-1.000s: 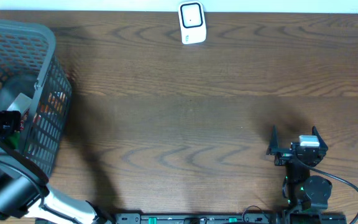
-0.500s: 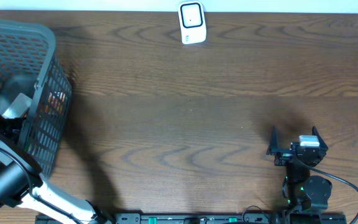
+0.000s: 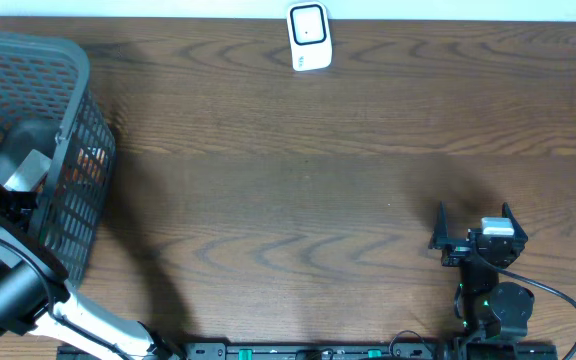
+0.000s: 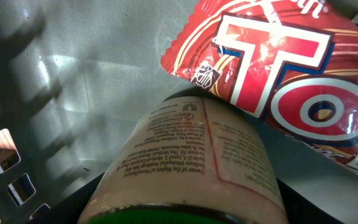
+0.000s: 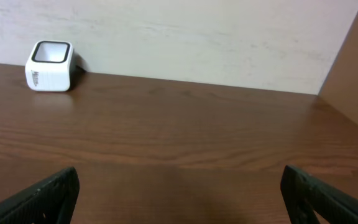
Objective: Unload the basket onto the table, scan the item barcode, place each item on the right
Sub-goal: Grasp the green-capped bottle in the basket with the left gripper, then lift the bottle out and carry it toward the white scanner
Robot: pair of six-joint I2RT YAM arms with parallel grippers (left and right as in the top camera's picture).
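Next, I release the jar with my left gripper on the bare wood (image 3: 308, 161) in the middle of the table, straight before the white scanner.
A jar (image 4: 191, 162) with a pale printed label and a green lid lies on the floor of the grey basket (image 3: 73, 75) at the table's left. My left gripper (image 4: 185, 210) reaches down into the basket, its black fingers (image 4: 73, 208) pressed against both sides of the jar. A red snack packet (image 4: 291, 81) lies beside the jar's far end. No barcode shows on the label side facing me. The white scanner (image 3: 309, 37) stands at the table's far edge, also in the right wrist view (image 5: 50, 65). My right gripper (image 3: 474, 224) rests wide open near the front right, holding nothing.
The basket's mesh wall (image 4: 5, 180) rises close on the left of the jar. Wide bare wooden table (image 3: 298, 190) separates basket, scanner and right arm. A pale wall (image 5: 197, 37) backs the table behind the scanner.
My left arm dropped deeper into the basket and its jaws closed in from wide open onto the jar. The right arm has not moved.
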